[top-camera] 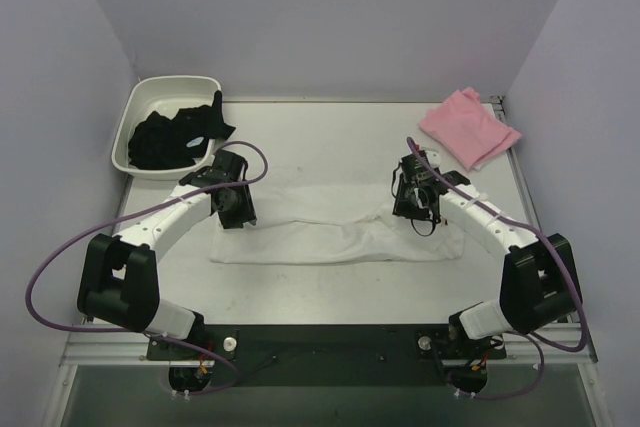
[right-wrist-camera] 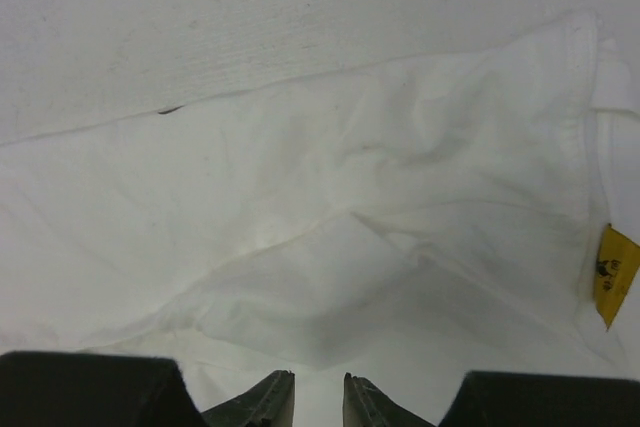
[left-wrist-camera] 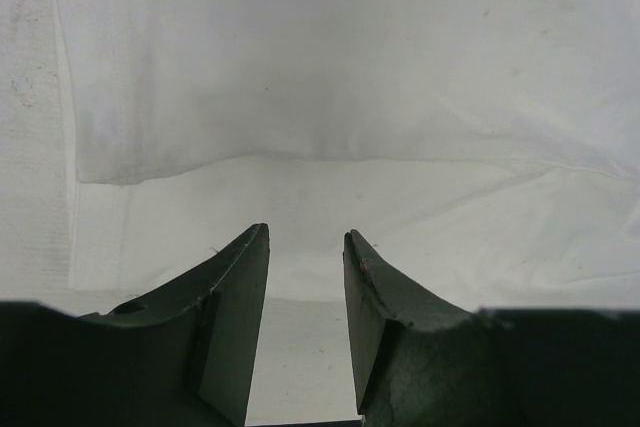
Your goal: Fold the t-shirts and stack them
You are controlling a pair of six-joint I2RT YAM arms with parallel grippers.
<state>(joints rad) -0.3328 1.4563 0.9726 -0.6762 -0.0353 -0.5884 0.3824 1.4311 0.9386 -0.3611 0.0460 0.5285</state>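
Observation:
The white t-shirt's top layer bunches into a pucker. My right gripper will take the cloth nearer me (top-camera: 387,228) and pull it smoother before folding.
The white t-shirt (top-camera: 330,232) lies as a long folded strip across the middle of the table. Its yellow neck tag (right-wrist-camera: 615,275) shows at the right of the right wrist view. My left gripper (top-camera: 238,215) is down over the strip's left end, jaws open (left-wrist-camera: 306,235) with cloth (left-wrist-camera: 330,77) flat beneath them. My right gripper (top-camera: 420,222) is at the strip's right end, jaws nearly together (right-wrist-camera: 318,379) and empty above the white cloth (right-wrist-camera: 350,277). The pink t-shirt (top-camera: 468,127) lies folded at the back right corner.
A white plastic tub (top-camera: 135,122) stands at the back left with black clothes (top-camera: 180,137) in it, one piece hanging over its rim. Purple walls close in the table on three sides. The arm bases sit at the near edge.

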